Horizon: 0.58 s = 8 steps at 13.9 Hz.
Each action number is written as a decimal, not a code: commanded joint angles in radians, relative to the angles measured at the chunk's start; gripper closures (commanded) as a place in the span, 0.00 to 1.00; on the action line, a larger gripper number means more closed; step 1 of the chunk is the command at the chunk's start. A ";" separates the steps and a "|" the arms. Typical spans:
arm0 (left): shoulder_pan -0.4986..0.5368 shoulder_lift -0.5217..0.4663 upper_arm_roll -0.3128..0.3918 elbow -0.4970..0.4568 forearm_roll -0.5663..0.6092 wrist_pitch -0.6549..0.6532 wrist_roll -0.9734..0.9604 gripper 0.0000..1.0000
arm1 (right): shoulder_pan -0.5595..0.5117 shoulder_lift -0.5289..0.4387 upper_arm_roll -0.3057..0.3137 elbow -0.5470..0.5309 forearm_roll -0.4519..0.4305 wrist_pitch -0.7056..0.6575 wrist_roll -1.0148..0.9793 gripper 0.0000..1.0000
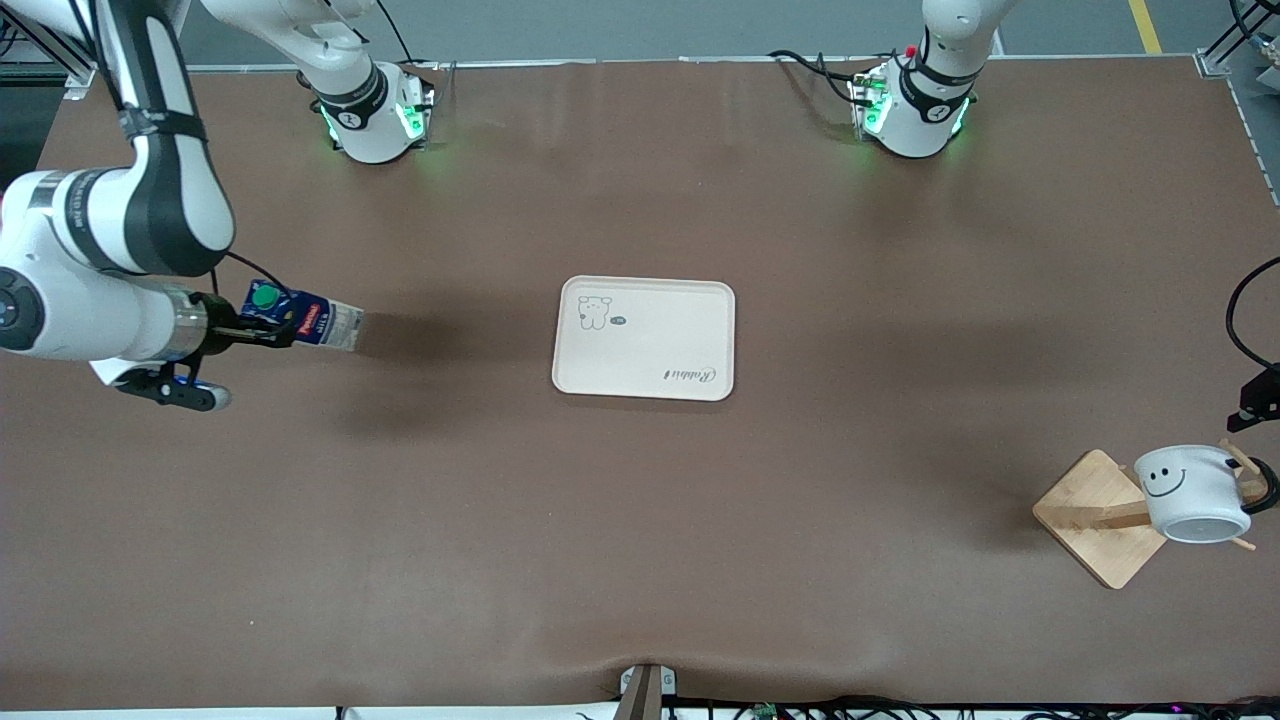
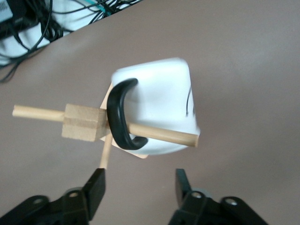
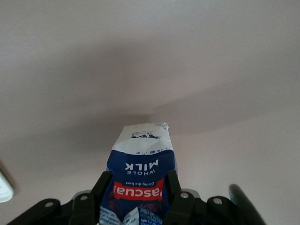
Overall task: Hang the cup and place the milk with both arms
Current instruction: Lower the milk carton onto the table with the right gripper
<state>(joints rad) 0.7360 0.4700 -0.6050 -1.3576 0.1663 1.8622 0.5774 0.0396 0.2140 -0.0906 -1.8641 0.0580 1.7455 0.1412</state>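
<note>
The blue milk carton will stand on the bare brown tabletop [image 1: 305,343] beneath my right gripper, well apart from the cream tray.
The white cup [image 1: 1190,485] with the smiley face hangs by its black handle [image 2: 117,117] on a peg [image 2: 164,133] of the wooden rack [image 1: 1090,510], at the left arm's end of the table, near the front camera. My left gripper [image 2: 139,187] is open and empty, a little back from the cup and clear of it; in the front view it is almost wholly out of frame. My right gripper [image 1: 270,330] is shut on the blue milk carton [image 1: 315,322] and holds it upright, cap up, above the table at the right arm's end. The carton [image 3: 140,164] sits between the jaws [image 3: 139,180].
A cream tray [image 1: 645,380] with a bear print lies at the table's middle. Brown tabletop stretches between the tray and each gripper. Cables lie off the table edge near the rack [image 2: 37,28].
</note>
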 commanded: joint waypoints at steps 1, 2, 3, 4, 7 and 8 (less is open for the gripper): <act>-0.012 -0.063 -0.016 -0.002 -0.007 -0.096 -0.149 0.00 | -0.064 -0.033 0.018 -0.072 -0.014 0.057 -0.084 1.00; -0.012 -0.074 -0.028 -0.002 -0.007 -0.109 -0.181 0.00 | -0.085 -0.027 0.018 -0.087 -0.017 0.080 -0.107 1.00; -0.012 -0.082 -0.042 -0.002 -0.007 -0.129 -0.217 0.00 | -0.104 -0.025 0.018 -0.104 -0.027 0.112 -0.156 1.00; -0.012 -0.100 -0.053 -0.005 -0.007 -0.149 -0.258 0.00 | -0.116 -0.025 0.018 -0.116 -0.035 0.146 -0.198 1.00; -0.012 -0.137 -0.084 -0.015 -0.008 -0.189 -0.333 0.00 | -0.141 -0.016 0.018 -0.122 -0.037 0.170 -0.210 1.00; -0.012 -0.143 -0.085 -0.015 -0.008 -0.205 -0.358 0.00 | -0.142 -0.010 0.020 -0.122 -0.038 0.172 -0.210 1.00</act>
<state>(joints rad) 0.7181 0.3623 -0.6848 -1.3566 0.1662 1.6859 0.2590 -0.0830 0.2153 -0.0904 -1.9708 0.0383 1.9074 -0.0569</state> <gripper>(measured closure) 0.000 0.471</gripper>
